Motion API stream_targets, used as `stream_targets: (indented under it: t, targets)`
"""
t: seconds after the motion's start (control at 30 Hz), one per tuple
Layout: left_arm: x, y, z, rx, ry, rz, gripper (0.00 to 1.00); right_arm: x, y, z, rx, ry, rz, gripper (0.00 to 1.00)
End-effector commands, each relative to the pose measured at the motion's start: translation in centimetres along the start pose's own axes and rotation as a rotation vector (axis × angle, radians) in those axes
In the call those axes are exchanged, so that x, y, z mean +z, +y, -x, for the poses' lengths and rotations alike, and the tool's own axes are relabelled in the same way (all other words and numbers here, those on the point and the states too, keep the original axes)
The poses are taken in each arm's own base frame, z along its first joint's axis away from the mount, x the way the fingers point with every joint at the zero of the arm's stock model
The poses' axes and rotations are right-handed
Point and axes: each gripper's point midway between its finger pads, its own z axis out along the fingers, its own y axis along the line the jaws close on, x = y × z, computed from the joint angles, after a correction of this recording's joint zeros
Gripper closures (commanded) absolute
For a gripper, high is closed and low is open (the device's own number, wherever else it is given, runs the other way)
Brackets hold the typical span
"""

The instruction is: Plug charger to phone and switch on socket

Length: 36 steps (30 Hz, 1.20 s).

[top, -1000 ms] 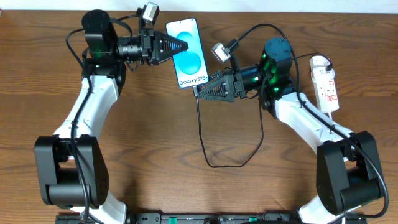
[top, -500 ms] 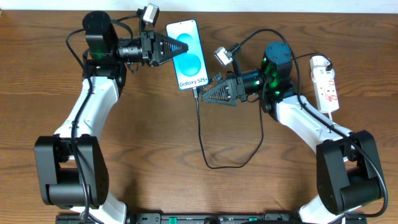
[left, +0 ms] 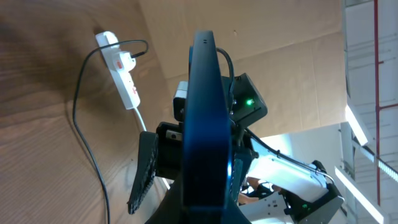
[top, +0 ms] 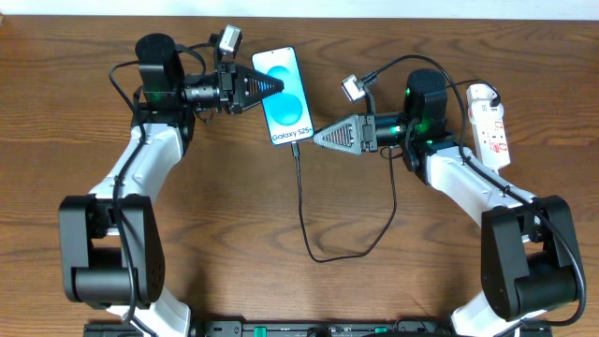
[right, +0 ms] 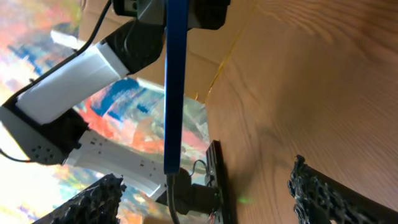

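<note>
My left hand will set the phone on the bare wooden table [top: 266,163] with the charger's cable still plugged into it.
The phone [top: 288,103], with its blue screen facing up, is held at its upper left edge by my left gripper [top: 274,84], which is shut on it. In the left wrist view the phone [left: 208,118] shows edge-on between the jaws. The charger [top: 301,201] is a thin black cable; its plug tip [top: 296,145] sits in the phone's lower end. From there it loops down over the table and back to the right. My right gripper [top: 318,139] stands open just right of the plug, holding nothing. The right wrist view has the phone's edge [right: 176,87] and the plug [right: 172,182] ahead of the jaws. The white socket [top: 490,124] lies at the far right.
The socket [left: 122,70] has the charger [left: 77,112] running into it, and its white cord trails toward the right arm. The right arm's wrist [top: 423,103] stands between the phone and the socket. Bare wooden table [top: 234,215] surrounds the cable loop.
My right gripper has opened wider and drawn back a little to the right of the plug. The left gripper has lowered the phone a little.
</note>
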Motion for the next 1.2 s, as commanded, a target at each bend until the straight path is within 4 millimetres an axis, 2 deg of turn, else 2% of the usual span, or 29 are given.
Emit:
stream_targets:
  t: [0.0, 0.2, 0.4, 0.57, 0.67, 1.0, 1.07, 1.1, 1.17]
  targets:
    - [-0.2, 1.0, 0.3, 0.000, -0.015, 0.009, 0.93, -0.7, -0.6, 0.5, -0.024, -0.043, -0.048, 0.16]
    - [-0.2, 2.4, 0.3, -0.005, -0.038, 0.039, 0.93, -1.7, -3.0, 0.4, 0.063, -0.089, -0.140, 0.20]
    - [-0.5, 6.2, -0.4, -0.096, -0.090, 0.165, 0.93, -2.7, -5.3, -0.2, 0.122, -0.117, -0.236, 0.20]
    - [-1.3, 10.0, -1.9, -0.172, -0.116, 0.331, 0.93, -3.2, -7.0, -1.0, 0.156, -0.124, -0.322, 0.21]
    - [-1.8, 11.4, -3.1, -0.188, -0.100, 0.400, 0.93, -3.4, -7.7, -1.2, 0.165, -0.126, -0.362, 0.21]
    - [-3.5, 14.7, -6.8, -0.254, -0.031, 0.605, 0.93, -4.8, -9.8, -2.3, 0.199, -0.078, -0.560, 0.22]
    - [-4.1, 15.4, -7.5, -0.266, -0.020, 0.662, 0.93, -5.3, -9.9, -2.4, 0.196, -0.050, -0.630, 0.22]
    - [-4.8, 16.2, -8.0, -0.282, -0.016, 0.721, 0.93, -5.9, -10.0, -2.4, 0.185, -0.010, -0.726, 0.22]
    - [-4.9, 16.3, -8.0, -0.284, -0.017, 0.732, 0.93, -6.4, -9.8, -2.2, 0.172, 0.023, -0.814, 0.22]
